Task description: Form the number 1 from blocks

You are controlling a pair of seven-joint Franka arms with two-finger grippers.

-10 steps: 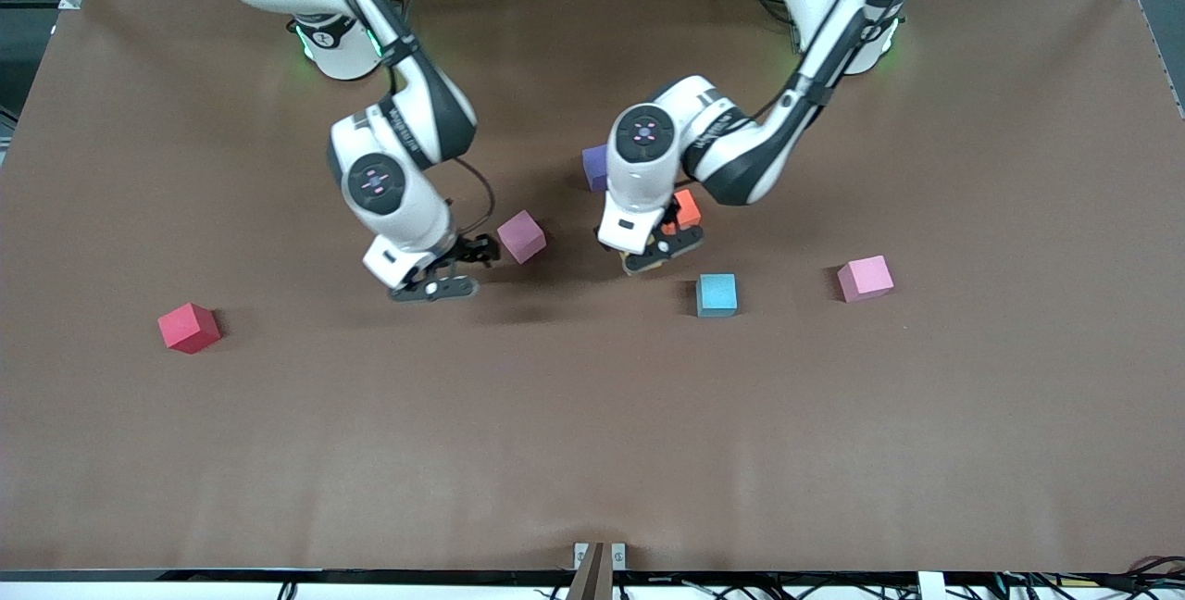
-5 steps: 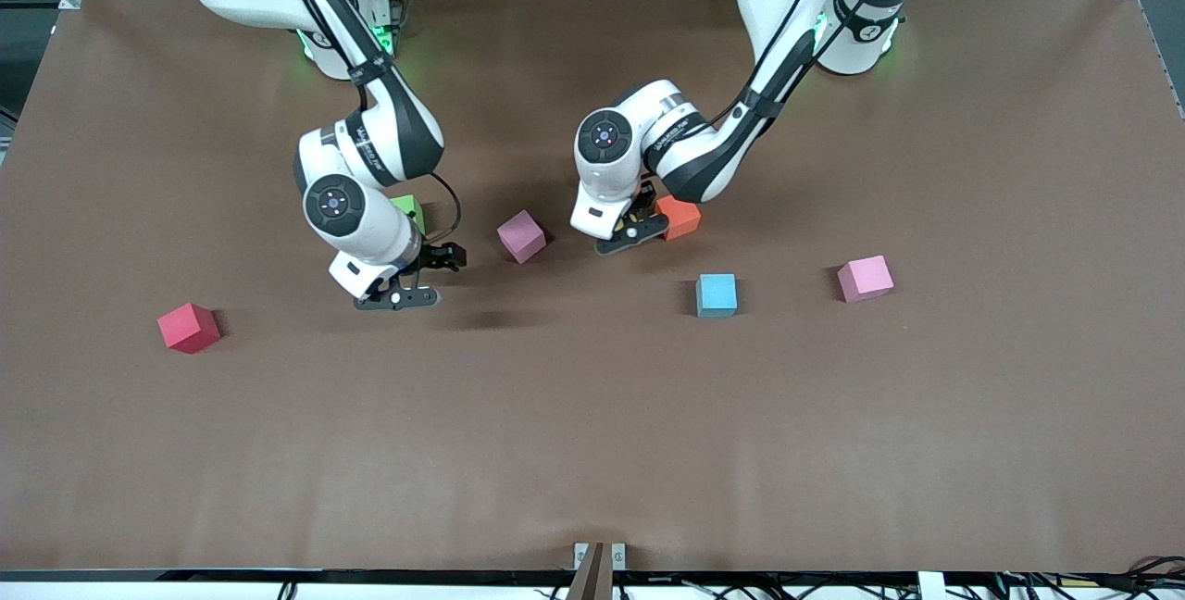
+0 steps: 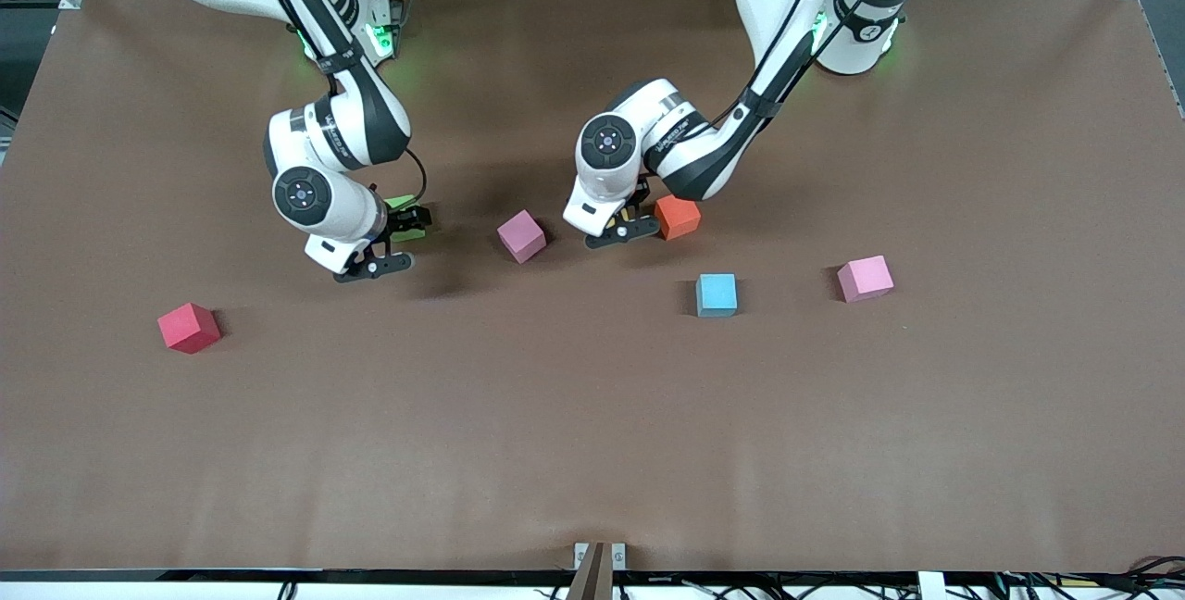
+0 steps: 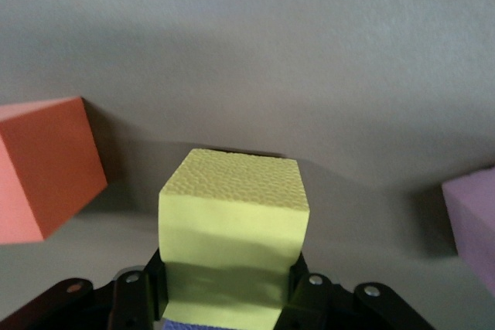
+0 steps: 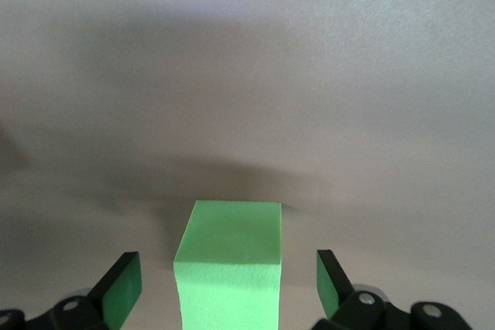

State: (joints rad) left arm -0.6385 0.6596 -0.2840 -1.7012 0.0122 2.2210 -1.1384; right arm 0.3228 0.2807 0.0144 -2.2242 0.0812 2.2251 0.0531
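Note:
The yellow block will leave my left gripper against the purple block (image 3: 594,183), between the mauve and orange blocks.
My left gripper (image 4: 228,280) is shut on a yellow block (image 4: 232,214), held low over the table beside the orange block (image 4: 46,168). A sliver of a purple block (image 4: 193,324) shows at the yellow block's lower edge. In the front view the left gripper (image 3: 622,228) sits beside the orange block (image 3: 678,216), and the arm hides the yellow and purple blocks. My right gripper (image 5: 228,284) is open, its fingers (image 5: 124,287) on either side of a green block (image 5: 228,256) with gaps on both sides. The front view shows it (image 3: 391,246) at the green block (image 3: 404,205).
A mauve block (image 3: 521,235) lies between the two grippers and shows at the edge of the left wrist view (image 4: 472,222). A light blue block (image 3: 717,294) and a pink block (image 3: 866,278) lie toward the left arm's end. A red block (image 3: 188,327) lies toward the right arm's end.
The right gripper has moved away from the mauve block toward its own end of the table and now straddles the green block. The left gripper has carried the yellow block closer to the purple block.

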